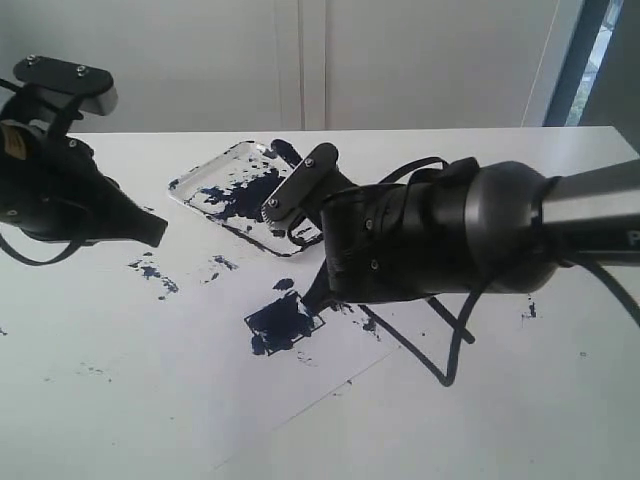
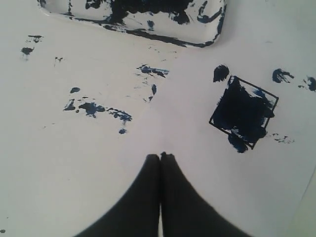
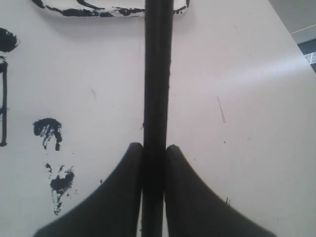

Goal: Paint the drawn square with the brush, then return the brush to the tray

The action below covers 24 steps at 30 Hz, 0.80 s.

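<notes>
My right gripper needs to be putting the brush down with its head in the tray and its handle on the paper [image 1: 368, 286] [image 3: 101, 121] beside the drawn square.
My right gripper [image 3: 154, 145] is shut on the brush [image 3: 158, 74], a thick black stick that runs straight out between its fingers towards the tray [image 3: 74, 11]. In the exterior view the right arm [image 1: 430, 235] covers most of the brush and hangs just right of the drawn square [image 1: 283, 322]. The square is blotched dark blue inside, and the left wrist view shows it too [image 2: 243, 112]. The clear, paint-smeared tray [image 1: 205, 172] lies behind the square on the white paper. My left gripper [image 2: 160, 155] is shut and empty, high over the paper to the left of the square [image 1: 155, 228].
Loose blue splatters [image 1: 153, 272] dot the paper between the left gripper and the square. More splatters [image 3: 48, 131] lie beside the right gripper. A black cable [image 1: 450, 345] hangs in a loop from the right arm, above the table. A wall stands behind the table's far edge.
</notes>
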Each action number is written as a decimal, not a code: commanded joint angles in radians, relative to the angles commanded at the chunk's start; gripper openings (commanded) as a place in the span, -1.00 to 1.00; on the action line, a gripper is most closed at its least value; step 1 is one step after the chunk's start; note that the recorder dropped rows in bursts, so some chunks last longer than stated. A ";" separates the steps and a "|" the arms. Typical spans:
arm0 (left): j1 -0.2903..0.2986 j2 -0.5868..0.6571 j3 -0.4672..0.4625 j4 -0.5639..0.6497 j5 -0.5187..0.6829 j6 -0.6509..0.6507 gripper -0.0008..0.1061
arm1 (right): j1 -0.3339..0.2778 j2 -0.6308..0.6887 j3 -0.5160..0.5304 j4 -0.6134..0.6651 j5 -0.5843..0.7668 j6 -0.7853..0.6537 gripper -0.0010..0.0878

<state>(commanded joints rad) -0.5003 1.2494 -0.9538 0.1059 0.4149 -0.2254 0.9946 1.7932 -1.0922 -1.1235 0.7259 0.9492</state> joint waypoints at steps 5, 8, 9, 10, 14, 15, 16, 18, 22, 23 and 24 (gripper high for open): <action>0.000 -0.014 0.000 0.018 0.005 -0.016 -0.99 | -0.001 0.000 0.000 0.000 -0.011 0.030 -0.98; 0.000 -0.036 0.005 0.053 0.005 -0.057 -0.99 | -0.021 0.000 0.000 0.000 -0.040 0.068 -0.98; 0.000 -0.048 0.017 0.068 -0.003 -0.069 -0.99 | -0.027 0.000 0.000 0.000 -0.043 0.068 -0.98; 0.000 -0.062 0.037 0.083 -0.012 -0.076 -0.99 | -0.029 0.000 0.000 0.000 -0.043 0.068 -0.98; 0.000 -0.088 0.117 0.136 -0.045 -0.166 -0.99 | -0.030 0.000 0.000 0.000 -0.084 0.071 -0.98; 0.000 -0.095 0.132 0.157 -0.050 -0.203 -0.99 | -0.030 0.000 0.000 0.000 -0.099 0.074 -0.98; 0.000 -0.099 0.142 0.174 -0.055 -0.228 -0.99 | -0.030 0.000 0.000 0.000 -0.108 0.076 -0.98; 0.000 -0.106 0.165 0.224 -0.057 -0.287 -0.99 | -0.030 0.000 0.000 0.000 -0.114 0.083 -0.98; 0.000 -0.110 0.194 0.277 -0.054 -0.348 -0.99 | -0.039 0.000 0.000 0.000 -0.117 0.083 -0.98; 0.000 -0.110 0.197 0.277 -0.054 -0.352 -0.99 | -0.044 0.005 0.000 0.000 -0.117 0.083 -0.98; 0.000 -0.110 0.202 0.277 -0.054 -0.354 -0.99 | -0.050 0.009 0.000 0.000 -0.120 0.083 -0.98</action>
<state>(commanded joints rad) -0.5003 1.1396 -0.7519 0.3827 0.3604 -0.5797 0.9442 1.8020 -1.0922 -1.1235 0.6063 1.0318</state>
